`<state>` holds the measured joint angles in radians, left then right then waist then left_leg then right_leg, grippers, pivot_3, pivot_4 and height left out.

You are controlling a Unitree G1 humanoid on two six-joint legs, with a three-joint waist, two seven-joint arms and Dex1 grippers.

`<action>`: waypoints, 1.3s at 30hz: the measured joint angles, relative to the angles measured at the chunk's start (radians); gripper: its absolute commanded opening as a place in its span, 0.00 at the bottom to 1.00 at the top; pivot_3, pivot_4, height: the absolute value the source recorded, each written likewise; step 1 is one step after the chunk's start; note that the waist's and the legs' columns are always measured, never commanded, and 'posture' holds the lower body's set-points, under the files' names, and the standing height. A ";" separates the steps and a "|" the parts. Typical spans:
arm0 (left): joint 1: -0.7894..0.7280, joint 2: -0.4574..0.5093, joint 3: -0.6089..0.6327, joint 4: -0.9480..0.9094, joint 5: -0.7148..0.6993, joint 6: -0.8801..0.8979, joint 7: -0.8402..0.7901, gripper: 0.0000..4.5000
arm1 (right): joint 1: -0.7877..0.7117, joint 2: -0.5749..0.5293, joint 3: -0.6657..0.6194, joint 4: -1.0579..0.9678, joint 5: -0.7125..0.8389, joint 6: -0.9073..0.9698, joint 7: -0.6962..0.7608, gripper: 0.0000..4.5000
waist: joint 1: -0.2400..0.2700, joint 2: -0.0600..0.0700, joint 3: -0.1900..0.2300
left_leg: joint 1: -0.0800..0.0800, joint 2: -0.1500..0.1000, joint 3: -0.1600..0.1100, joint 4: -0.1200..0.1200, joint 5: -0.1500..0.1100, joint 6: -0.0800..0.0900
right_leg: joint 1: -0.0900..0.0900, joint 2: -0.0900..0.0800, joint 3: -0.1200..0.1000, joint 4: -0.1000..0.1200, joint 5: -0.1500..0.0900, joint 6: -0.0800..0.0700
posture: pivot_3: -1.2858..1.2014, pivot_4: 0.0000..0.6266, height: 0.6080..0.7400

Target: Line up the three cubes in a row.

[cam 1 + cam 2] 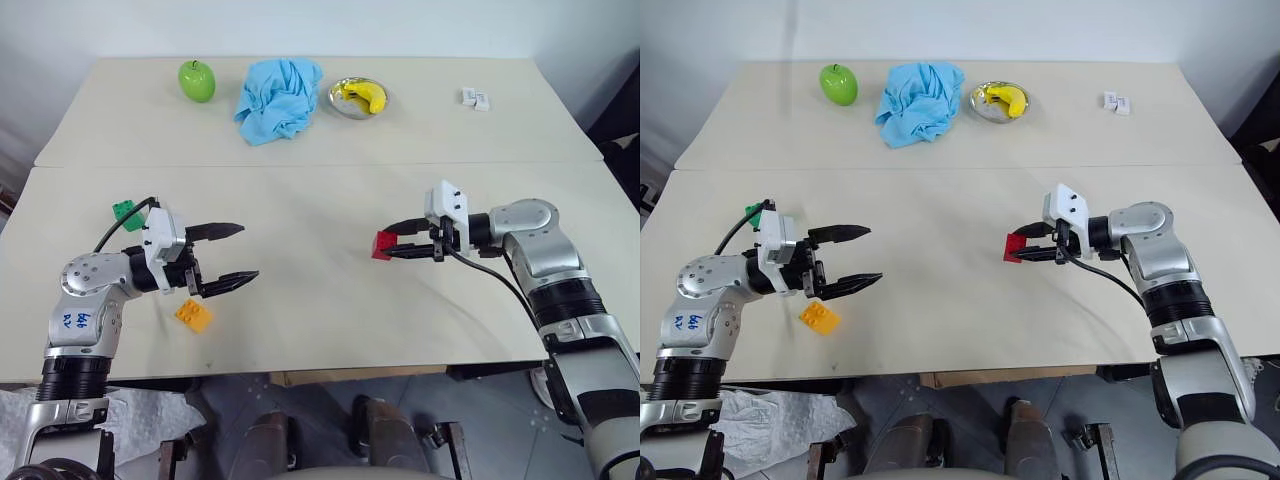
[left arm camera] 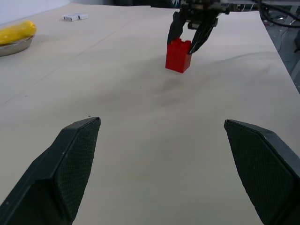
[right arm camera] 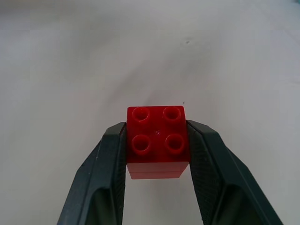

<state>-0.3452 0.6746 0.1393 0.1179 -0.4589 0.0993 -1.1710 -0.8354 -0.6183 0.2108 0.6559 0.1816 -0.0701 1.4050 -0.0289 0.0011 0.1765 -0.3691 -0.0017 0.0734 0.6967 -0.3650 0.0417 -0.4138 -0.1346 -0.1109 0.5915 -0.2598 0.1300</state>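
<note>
My left gripper will grip the opposite sides of the green cube (image 1: 127,215) behind its wrist, rather than the orange-yellow cube.
My right gripper (image 1: 390,248) is shut on the red cube (image 3: 158,140), holding it just above the table at centre right, fingers pointing toward my left arm. The red cube (image 2: 178,55) also hangs in those fingers in the left wrist view. My left gripper (image 1: 232,256) stands open at the left with nothing between its fingers. The orange-yellow cube (image 1: 193,315) lies on the table just below the left gripper. The green cube (image 1: 126,214) sits behind the left wrist, partly hidden by it.
At the back of the table (image 1: 320,320) are a green apple (image 1: 197,80), a crumpled blue cloth (image 1: 279,96), a metal bowl with a banana (image 1: 359,97) and two small white blocks (image 1: 476,98). A seam runs across the table between back and front halves.
</note>
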 measured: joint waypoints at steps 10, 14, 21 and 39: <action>0.035 0.026 0.021 -0.033 -0.006 0.017 0.004 1.00 | -0.119 0.069 0.002 0.306 -0.052 -0.193 0.125 0.62 | -0.003 0.000 0.000 | 0.000 0.000 -0.004 0.002 0.000 -0.001 | 0.002 -0.001 -0.002 0.000 0.000 0.000 | 0.52 0.24 1.00; 0.063 0.027 0.064 -0.035 -0.007 0.011 0.035 1.00 | -0.140 0.083 -0.015 0.358 -0.060 -0.214 0.129 0.90 | -0.003 0.004 0.002 | 0.000 0.000 -0.005 0.002 0.000 -0.001 | 0.002 -0.001 -0.003 0.000 0.000 0.000 | 0.52 0.24 1.00; 0.218 0.015 0.287 0.002 -0.006 -0.122 0.155 1.00 | -0.016 0.006 -0.100 -0.021 0.205 -0.136 0.135 0.99 | 0.000 0.006 0.004 | 0.000 0.000 -0.008 0.001 -0.001 -0.001 | 0.003 -0.002 -0.005 0.000 0.000 -0.001 | 0.52 0.24 1.00; 0.509 -0.236 0.588 0.148 -0.009 -0.325 0.563 1.00 | 0.509 0.086 -0.203 -0.701 0.377 0.088 -0.160 0.99 | 0.035 0.001 0.001 | 0.001 -0.004 -0.008 0.002 -0.003 0.000 | 0.004 -0.014 -0.008 0.000 0.002 -0.001 | 0.52 0.24 1.00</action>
<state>0.1634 0.4386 0.7270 0.2654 -0.4682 -0.2260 -0.6084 -0.3261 -0.5323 0.0082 -0.0455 0.5582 0.0179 1.2447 0.0064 0.0026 0.1774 -0.3682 -0.0056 0.0655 0.6991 -0.3679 0.0415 -0.4099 -0.1491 -0.1189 0.5920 -0.2575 0.1288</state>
